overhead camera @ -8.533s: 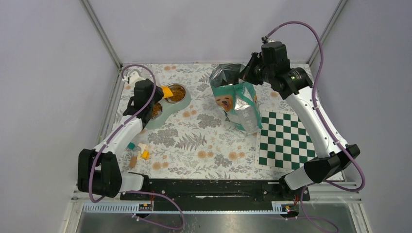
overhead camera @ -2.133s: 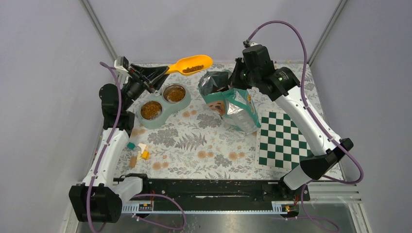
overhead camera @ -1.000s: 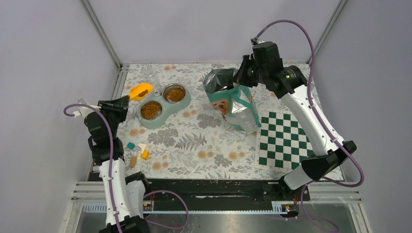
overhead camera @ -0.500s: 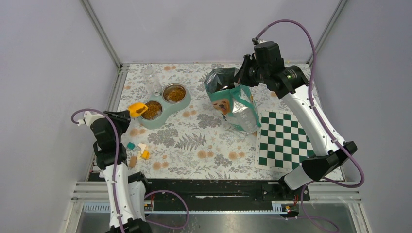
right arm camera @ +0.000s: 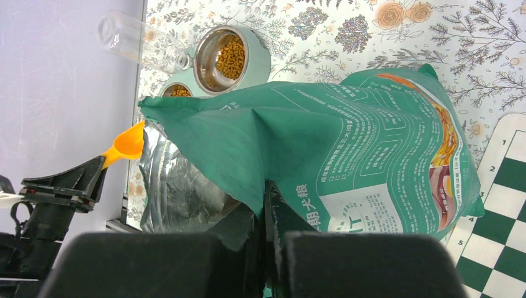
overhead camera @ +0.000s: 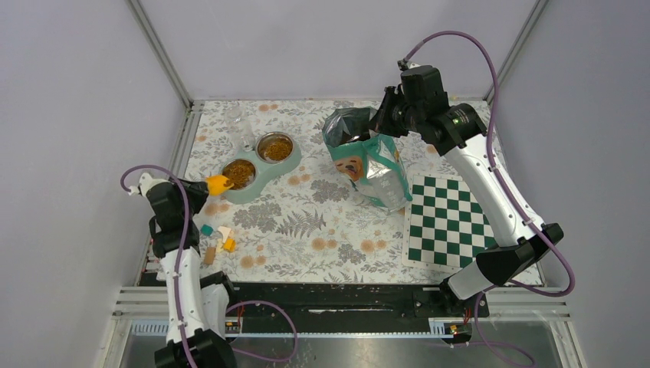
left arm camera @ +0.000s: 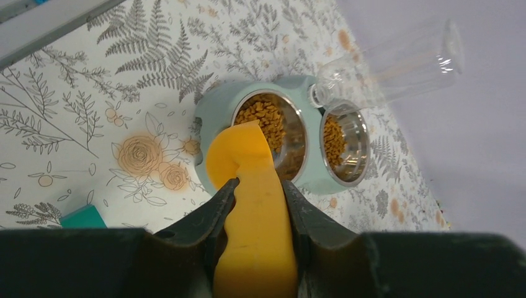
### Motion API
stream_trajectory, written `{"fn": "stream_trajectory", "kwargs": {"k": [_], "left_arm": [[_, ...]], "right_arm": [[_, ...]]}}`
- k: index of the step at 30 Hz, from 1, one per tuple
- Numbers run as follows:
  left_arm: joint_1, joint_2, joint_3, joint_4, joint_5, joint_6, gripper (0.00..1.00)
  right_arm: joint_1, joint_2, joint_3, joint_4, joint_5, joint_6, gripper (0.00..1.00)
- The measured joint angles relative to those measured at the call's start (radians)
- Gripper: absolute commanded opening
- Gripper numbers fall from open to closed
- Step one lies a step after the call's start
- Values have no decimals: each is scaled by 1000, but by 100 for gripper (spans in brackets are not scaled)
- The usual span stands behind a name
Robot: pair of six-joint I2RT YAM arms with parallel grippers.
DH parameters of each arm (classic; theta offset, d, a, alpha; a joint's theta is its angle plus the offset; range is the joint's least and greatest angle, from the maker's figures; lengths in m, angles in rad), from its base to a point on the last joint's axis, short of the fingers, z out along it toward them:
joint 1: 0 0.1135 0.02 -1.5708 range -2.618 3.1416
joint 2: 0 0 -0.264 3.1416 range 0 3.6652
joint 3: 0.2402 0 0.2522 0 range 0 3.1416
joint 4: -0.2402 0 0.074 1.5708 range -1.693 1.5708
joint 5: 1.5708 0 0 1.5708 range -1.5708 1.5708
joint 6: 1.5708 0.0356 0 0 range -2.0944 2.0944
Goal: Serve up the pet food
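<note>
The robot's left gripper will set the orange scoop down on the table (overhead camera: 277,229) between the wooden blocks and the dog-food bag.
My left gripper (left arm camera: 259,184) is shut on the handle of an orange scoop (left arm camera: 239,164). The scoop's bowl is tipped at the near rim of a teal double bowl (left arm camera: 214,115). Brown kibble (left arm camera: 267,118) lies in both steel cups. In the top view, the scoop (overhead camera: 218,184) is at the bowl's (overhead camera: 260,175) left end, held by the left gripper (overhead camera: 202,188). My right gripper (right arm camera: 267,198) is shut on the open rim of the green dog-food bag (right arm camera: 372,143). It holds the bag (overhead camera: 368,157) upright and open on the table; the right gripper (overhead camera: 383,119) is at its top.
A clear plastic bottle (overhead camera: 241,130) lies behind the bowls. Small coloured wooden blocks (overhead camera: 218,241) sit near the left front. A green-and-white chessboard mat (overhead camera: 448,222) lies at the right. Frame posts and walls close in both sides.
My left arm has swung the scoop from high beside the bag down and left to the near bowl's edge. The right arm and the bag barely moved.
</note>
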Motion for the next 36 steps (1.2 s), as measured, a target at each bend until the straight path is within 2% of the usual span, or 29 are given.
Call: {"fn": "stream_trajectory", "kwargs": {"k": [7, 12, 19, 29, 34, 36], "left_arm": [[-26, 105, 18, 10, -2, -5, 0], [-88, 150, 64, 8, -40, 6, 0], [-234, 203, 187, -35, -180, 65, 0], [-354, 299, 340, -160, -381, 148, 0], [-359, 305, 383, -226, -381, 182, 0], [-358, 305, 422, -255, -333, 206, 0]], "right_arm": [[0, 0, 0, 0, 0, 0, 0], [-4, 0, -5, 9, 0, 0, 0], [-16, -7, -28, 37, -19, 1, 0], [-26, -24, -66, 79, -30, 5, 0], [-28, -25, -69, 84, -47, 5, 0], [-28, -26, -69, 84, -51, 4, 0]]}}
